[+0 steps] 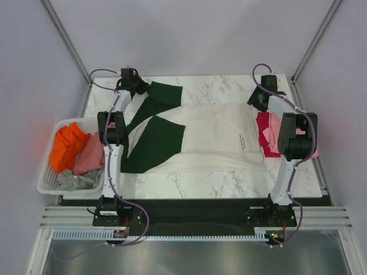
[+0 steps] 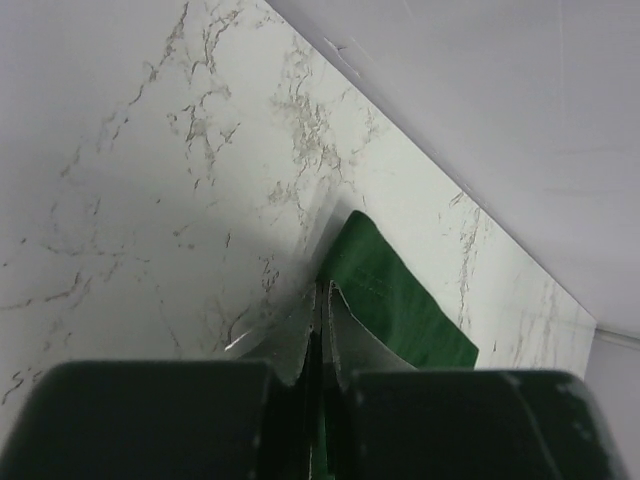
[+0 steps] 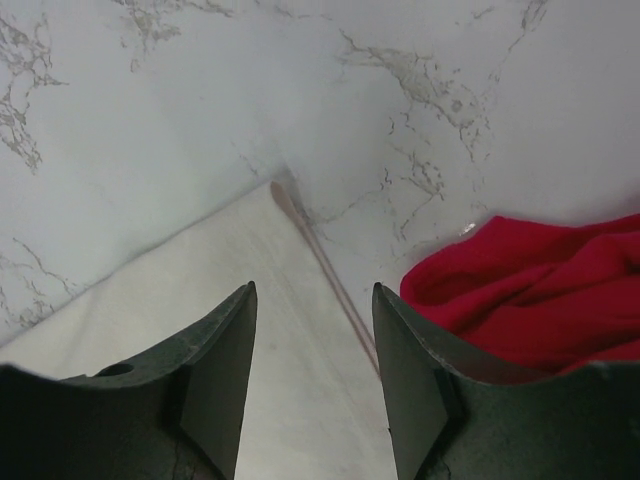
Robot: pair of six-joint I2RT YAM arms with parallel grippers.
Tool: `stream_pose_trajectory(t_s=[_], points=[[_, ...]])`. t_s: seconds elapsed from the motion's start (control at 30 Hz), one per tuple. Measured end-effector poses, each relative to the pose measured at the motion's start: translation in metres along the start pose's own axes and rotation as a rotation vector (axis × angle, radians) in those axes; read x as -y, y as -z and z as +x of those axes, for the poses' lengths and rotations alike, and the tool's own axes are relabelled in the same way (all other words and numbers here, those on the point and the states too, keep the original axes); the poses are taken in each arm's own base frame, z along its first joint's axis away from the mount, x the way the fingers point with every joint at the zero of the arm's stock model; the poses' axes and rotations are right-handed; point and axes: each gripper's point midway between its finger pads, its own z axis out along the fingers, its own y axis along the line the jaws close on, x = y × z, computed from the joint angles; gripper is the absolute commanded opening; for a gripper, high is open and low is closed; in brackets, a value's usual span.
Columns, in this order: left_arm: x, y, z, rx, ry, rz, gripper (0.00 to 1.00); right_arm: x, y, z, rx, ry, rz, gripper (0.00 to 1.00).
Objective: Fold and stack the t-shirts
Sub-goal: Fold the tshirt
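I can see my left gripper at the green sleeve's outer edge near the cuff corner, so next I open it and pinch deeper in the sleeve (image 1: 152,97), farther from the cuff.
The large cream t-shirt (image 1: 218,137) with dark green sleeves lies spread across the table. My left gripper (image 1: 143,87) is at the far left, shut on the far green sleeve (image 1: 166,91). In the left wrist view the gripper (image 2: 325,292) pinches green cloth, and the sleeve (image 2: 400,290) stretches away over the marble. My right gripper (image 1: 258,103) is open over the shirt's far right corner. In the right wrist view this gripper (image 3: 314,290) stands with its fingers astride the cream edge (image 3: 240,270). A crimson t-shirt (image 3: 530,290) lies just right of it.
The crimson t-shirt (image 1: 265,137) and a pink one (image 1: 275,127) are stacked at the right under the right arm. A white slatted basket (image 1: 43,179) at the left edge holds orange (image 1: 67,146), dusty-rose (image 1: 89,157) and grey (image 1: 77,180) shirts.
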Motion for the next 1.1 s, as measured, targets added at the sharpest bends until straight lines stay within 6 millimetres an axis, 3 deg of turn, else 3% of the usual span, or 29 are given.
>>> stream_pose_trajectory(t_s=[0.23, 0.5, 0.63, 0.83, 0.97, 1.1], points=[[0.006, -0.006, 0.000, 0.011, 0.005, 0.093, 0.02, -0.002, -0.015, -0.018, 0.025, 0.033, 0.034, 0.58], [0.025, -0.005, -0.004, 0.024, 0.004, 0.194, 0.02, -0.008, -0.051, -0.007, -0.030, 0.040, 0.016, 0.57], [0.023, -0.007, -0.001, 0.028, 0.008, 0.210, 0.02, -0.017, -0.052, -0.007, -0.041, 0.039, -0.027, 0.54], [0.009, -0.011, 0.010, 0.011, 0.020, 0.190, 0.02, -0.021, -0.056, -0.001, -0.065, 0.037, -0.055, 0.25], [0.010, -0.011, 0.009, 0.015, 0.019, 0.196, 0.51, -0.023, -0.057, 0.002, -0.076, 0.034, -0.066, 0.04], [0.022, -0.006, 0.000, 0.036, 0.012, 0.216, 0.58, -0.025, -0.057, 0.003, -0.081, 0.031, -0.075, 0.00]])
